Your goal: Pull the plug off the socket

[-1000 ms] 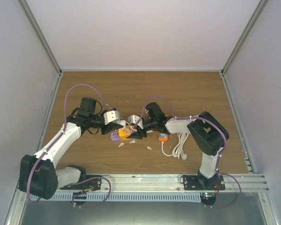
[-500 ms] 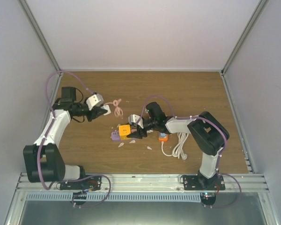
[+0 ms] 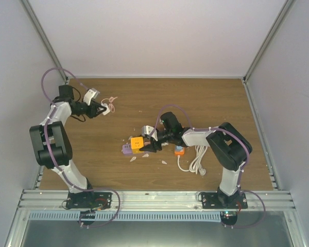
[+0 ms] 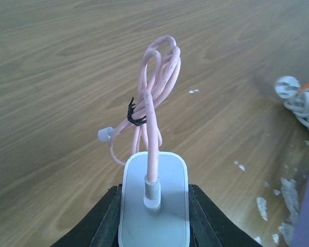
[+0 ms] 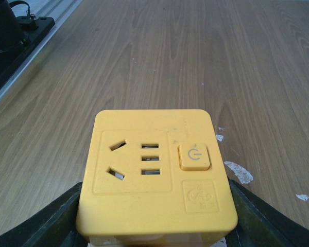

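Note:
Next, my left gripper sets the white plug down on the bare wood (image 3: 98, 105) near the far corner of the table. The plug is now held well apart from the socket.
My left gripper (image 3: 104, 108) is shut on a white plug (image 4: 154, 206) with a bundled pink cable (image 4: 154, 87), held at the table's far left, well apart from the socket. The plug also shows in the top view (image 3: 106, 109). My right gripper (image 3: 144, 144) is shut on the yellow socket cube (image 5: 154, 175), its black fingers (image 5: 56, 218) on both sides. The socket's face shows empty slots and a power button. In the top view the socket (image 3: 136, 142) sits at mid-table.
A purple block (image 3: 126, 149) lies beside the socket. An orange plug (image 3: 179, 151) with a coiled white cable (image 3: 196, 160) lies to the right. White flecks (image 3: 164, 162) are scattered on the wood. Walls enclose three sides; a metal rail (image 3: 154, 198) runs along the front.
My left arm has swung far left and back, carrying the white plug and pink cable away from the socket. My right gripper has stayed put, holding the socket.

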{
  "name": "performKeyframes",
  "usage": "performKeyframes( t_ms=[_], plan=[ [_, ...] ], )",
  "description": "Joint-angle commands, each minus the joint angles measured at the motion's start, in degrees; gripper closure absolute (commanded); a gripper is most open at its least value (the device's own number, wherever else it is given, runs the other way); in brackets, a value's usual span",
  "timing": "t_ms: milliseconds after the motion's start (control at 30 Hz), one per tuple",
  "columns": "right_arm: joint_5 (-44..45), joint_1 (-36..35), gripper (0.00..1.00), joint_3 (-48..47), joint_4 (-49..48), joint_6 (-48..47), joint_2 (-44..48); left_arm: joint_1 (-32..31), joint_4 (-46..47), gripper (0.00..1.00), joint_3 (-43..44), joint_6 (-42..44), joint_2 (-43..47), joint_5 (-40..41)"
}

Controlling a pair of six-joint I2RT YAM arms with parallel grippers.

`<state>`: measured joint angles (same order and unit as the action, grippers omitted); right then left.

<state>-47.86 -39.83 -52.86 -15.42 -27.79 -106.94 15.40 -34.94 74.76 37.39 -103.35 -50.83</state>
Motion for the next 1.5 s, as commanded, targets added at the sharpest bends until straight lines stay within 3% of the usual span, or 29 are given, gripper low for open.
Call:
performKeyframes(
  t_ms=[0,500,733,1133,1467],
  plan=[
    [5.59,1.69,0.73,0.47,3.21,-2.8,-1.24,1.18,1.94,0.88,4.86,-5.1,-5.55,0.94],
    [5.71,1.73,0.73,0.27,3.12,-2.62,-1.43,2.49,3.25,0.87,17.99,-12.3,-22.76,-1.42],
    [5.19,1.69,0.73,0.3,2.73,-2.3,-1.6,3.13,0.58,0.81,23.95,-11.81,-27.79,-0.61],
    [5.98,1.37,0.72,-0.8,2.33,-1.52,-2.24,5.44,-1.28,0.4,29.62,-13.4,-31.05,1.31],
    [7.92,0.93,0.72,-1.36,1.27,-0.37,-2.25,5.83,-3.48,0.16,24.99,-5.55,-22.08,4.48]
  ],
)
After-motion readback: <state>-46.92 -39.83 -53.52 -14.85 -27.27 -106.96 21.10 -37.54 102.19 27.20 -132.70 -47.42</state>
